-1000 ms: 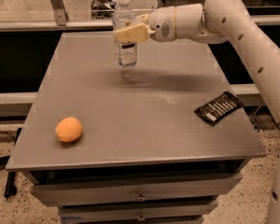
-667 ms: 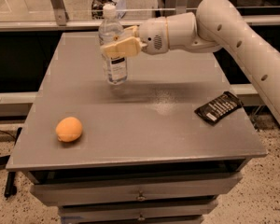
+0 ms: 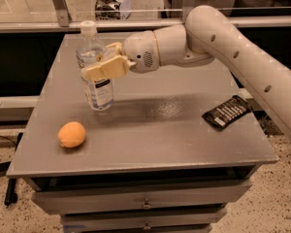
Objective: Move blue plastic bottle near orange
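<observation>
Next, my gripper lets go of the plastic bottle on the grey table [image 3: 90, 126], just behind the orange, so that it is almost touching it.
The plastic bottle [image 3: 96, 69] is clear with a white cap and a white label. It hangs upright just above the grey table [image 3: 150, 144], left of centre. My gripper [image 3: 105, 64] is shut on the bottle's middle, with its cream fingers [image 3: 104, 70] wrapped across it. The white arm reaches in from the right. The orange [image 3: 72, 134] lies on the table near the front left, a short way below and left of the bottle.
A flat black packet [image 3: 227, 112] lies near the table's right edge. Drawers [image 3: 145, 205] sit under the tabletop. A glass railing [image 3: 63, 13] runs behind the table.
My gripper has carried the bottle from the back of the table leftwards and forwards, closer to the orange. The orange and black packet have not moved.
</observation>
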Action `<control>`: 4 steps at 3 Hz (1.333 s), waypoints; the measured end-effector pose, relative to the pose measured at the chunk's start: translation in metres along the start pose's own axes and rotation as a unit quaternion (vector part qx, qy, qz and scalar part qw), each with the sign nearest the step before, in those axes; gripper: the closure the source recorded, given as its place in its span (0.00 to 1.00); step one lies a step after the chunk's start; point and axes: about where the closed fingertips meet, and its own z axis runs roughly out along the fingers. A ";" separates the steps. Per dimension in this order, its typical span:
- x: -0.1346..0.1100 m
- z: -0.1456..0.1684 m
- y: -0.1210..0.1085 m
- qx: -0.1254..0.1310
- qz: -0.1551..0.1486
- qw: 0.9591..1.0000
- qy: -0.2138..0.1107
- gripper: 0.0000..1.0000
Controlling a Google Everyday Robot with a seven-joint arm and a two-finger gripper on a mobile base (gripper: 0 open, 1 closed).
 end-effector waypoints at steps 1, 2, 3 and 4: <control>0.002 0.013 0.021 -0.027 -0.005 1.000 -0.008 1.00; 0.008 0.021 0.031 -0.037 -0.016 0.999 -0.011 1.00; 0.016 0.028 0.035 -0.040 -0.025 0.999 -0.011 1.00; 0.021 0.031 0.038 -0.044 -0.040 0.998 -0.008 0.82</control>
